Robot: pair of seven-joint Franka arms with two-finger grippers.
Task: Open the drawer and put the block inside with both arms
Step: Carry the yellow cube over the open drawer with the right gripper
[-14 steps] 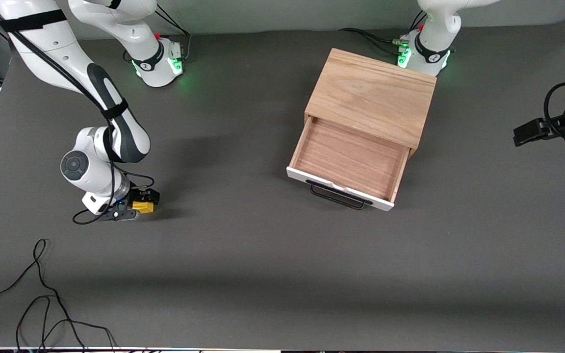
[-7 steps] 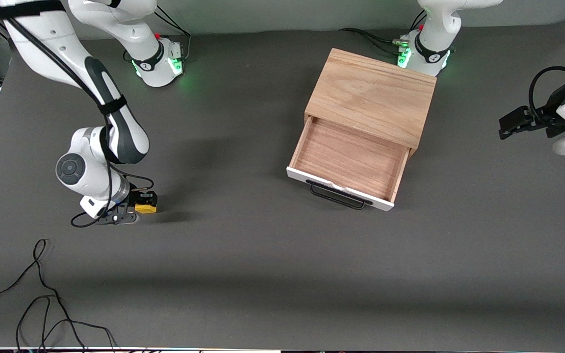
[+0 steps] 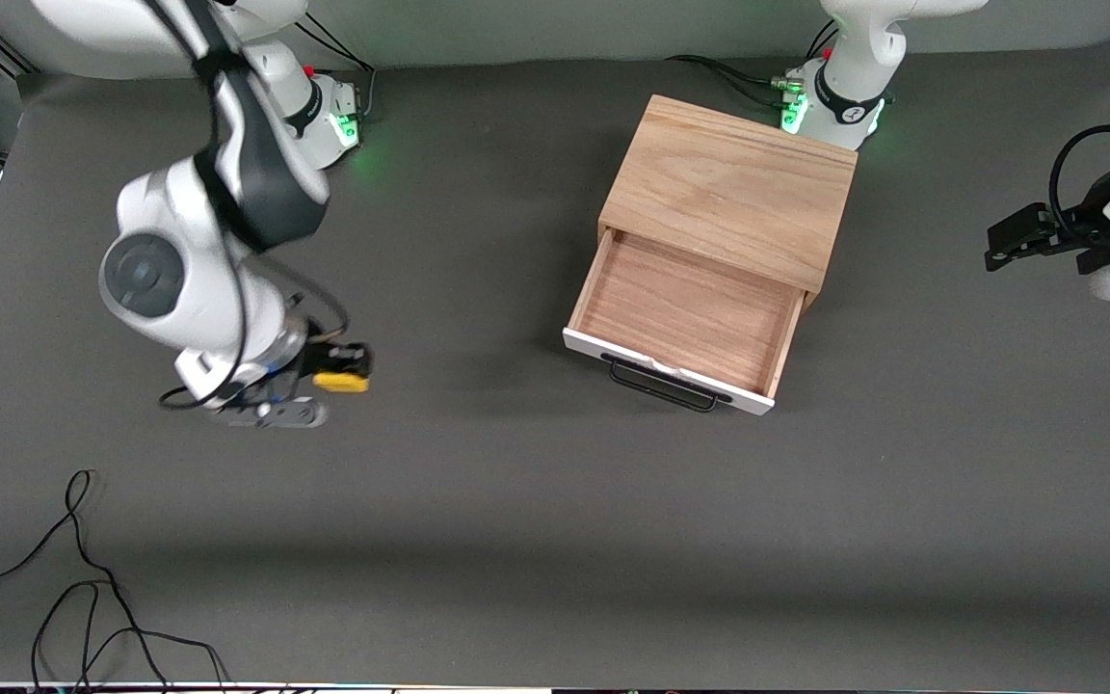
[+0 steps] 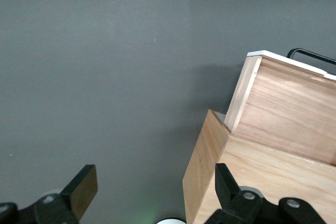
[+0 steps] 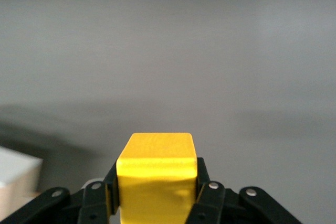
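Note:
The robot's right gripper will set the yellow block down on the drawer's wooden bottom just behind its white front (image 3: 662,332).
The drawer (image 3: 685,313) stands pulled out of the light oak wooden box (image 3: 730,188), its wooden inside bare, its white front and black bar handle (image 3: 663,383) toward the front camera. My right gripper (image 3: 341,371) is shut on the small yellow block (image 3: 341,382) and holds it above the table toward the right arm's end. The block fills the lower middle of the right wrist view (image 5: 156,177). My left gripper (image 3: 1010,238) is open and empty, up in the air off the left arm's end of the box. The box (image 4: 273,177) shows in the left wrist view.
A loose black cable (image 3: 83,588) lies on the grey table near the front edge at the right arm's end. The arms' green-lit bases (image 3: 324,120) stand along the table's back edge.
My right gripper has lifted the yellow block off the table and carried it a little toward the drawer. My left gripper has stayed near the left arm's end, shifting only slightly.

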